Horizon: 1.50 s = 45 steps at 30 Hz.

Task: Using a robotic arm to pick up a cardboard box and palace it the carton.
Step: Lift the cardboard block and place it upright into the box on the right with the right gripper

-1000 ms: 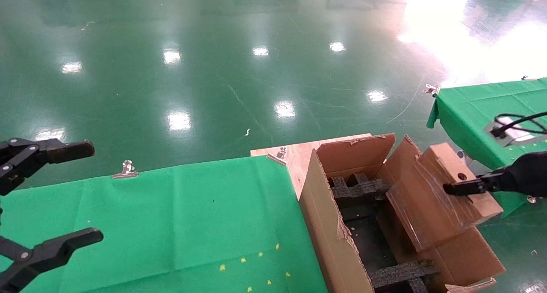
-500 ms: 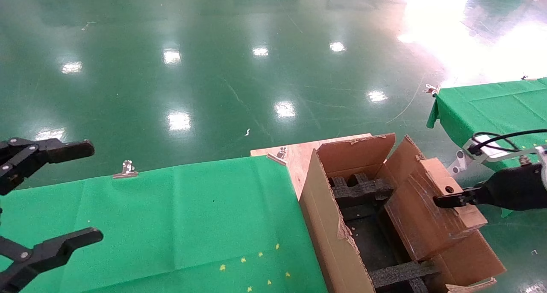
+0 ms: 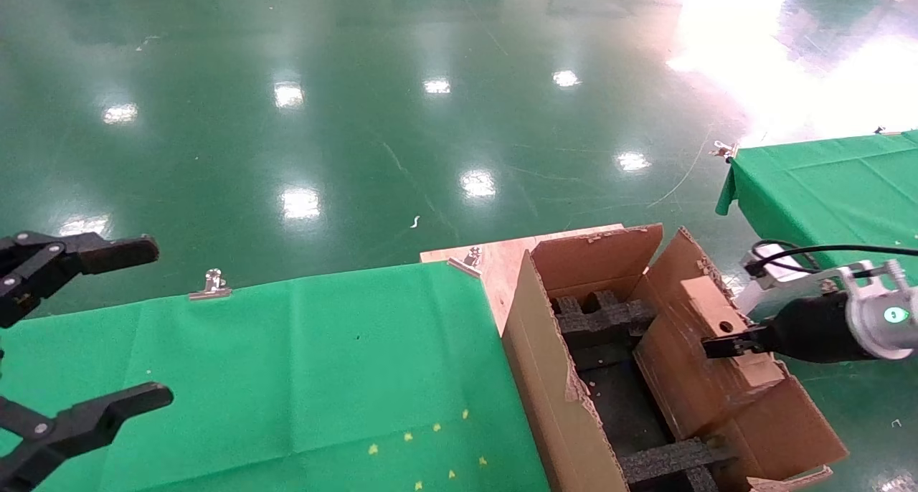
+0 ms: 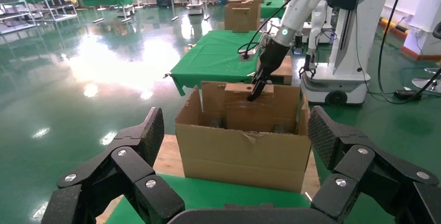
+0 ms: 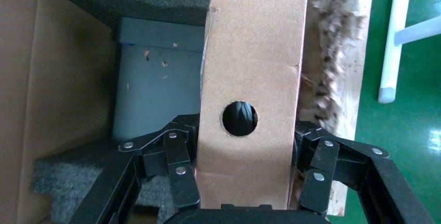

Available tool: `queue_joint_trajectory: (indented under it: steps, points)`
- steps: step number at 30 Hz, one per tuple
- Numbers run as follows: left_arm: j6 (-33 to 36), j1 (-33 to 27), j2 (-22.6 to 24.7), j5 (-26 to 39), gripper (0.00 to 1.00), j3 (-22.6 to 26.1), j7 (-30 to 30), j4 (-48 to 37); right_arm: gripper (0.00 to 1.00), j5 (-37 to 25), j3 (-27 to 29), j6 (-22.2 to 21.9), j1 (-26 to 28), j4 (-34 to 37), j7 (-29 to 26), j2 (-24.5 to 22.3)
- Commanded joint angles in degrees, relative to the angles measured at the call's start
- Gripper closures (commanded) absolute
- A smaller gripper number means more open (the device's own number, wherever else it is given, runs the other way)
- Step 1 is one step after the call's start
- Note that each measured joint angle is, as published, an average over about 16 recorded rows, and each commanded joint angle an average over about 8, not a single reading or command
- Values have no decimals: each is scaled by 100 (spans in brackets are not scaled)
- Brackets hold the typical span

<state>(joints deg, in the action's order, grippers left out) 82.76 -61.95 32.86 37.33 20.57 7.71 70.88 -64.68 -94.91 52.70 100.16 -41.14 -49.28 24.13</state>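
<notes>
Next, my right gripper lets go of the cardboard box between the black foam inserts, against the carton's side (image 3: 665, 389) nearest that gripper.
The small brown cardboard box (image 3: 699, 366), with a round hole in its narrow face, hangs upright from my right gripper, partway into the large carton (image 3: 549, 384) along its right wall. My right gripper (image 3: 717, 347), on the white arm with a green ring light (image 3: 878, 318), is shut on the box's upper end. In the right wrist view its fingers (image 5: 179, 167) clamp both sides of the box (image 5: 252, 68). Black foam inserts (image 3: 606, 318) lie in the carton. My left gripper (image 3: 161, 321) is open and empty over the green table at the left; its view shows the carton (image 4: 239, 154) ahead.
A green cloth table (image 3: 287, 363) is left of the carton, with a metal clip (image 3: 213, 284) on its far edge. The carton stands on a wooden board (image 3: 502, 259). A second green table (image 3: 825, 183) is at the right. Glossy green floor lies beyond.
My right gripper has carried the cardboard box left and down, from above the carton's right flap to lower inside the carton. The left gripper has not moved.
</notes>
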Motion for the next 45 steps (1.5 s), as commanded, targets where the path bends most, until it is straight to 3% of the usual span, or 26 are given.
queue_joint_trajectory:
  steps: [1,14,39,40,41,45]
  points:
    - [0,0,0,0,0,0,0,0,100,16,-16,-129,-93,-20,-44,60]
    - [0,0,0,0,0,0,0,0,100,182,-39,-550,-584,450,-30,596]
    - [0,0,0,0,0,0,0,0,100,744,208,-711,-1479,2031,968,1577]
    - [0,0,0,0,0,0,0,0,98,764,221,-710,-1498,2085,1005,1607]
    - [-1,0,0,-1,0,0,0,0,87,782,235,-709,-1514,2136,1036,1634]
    - [-1,1,-1,-1,0,0,0,-1,37,827,269,-709,-1556,2260,1105,1700]
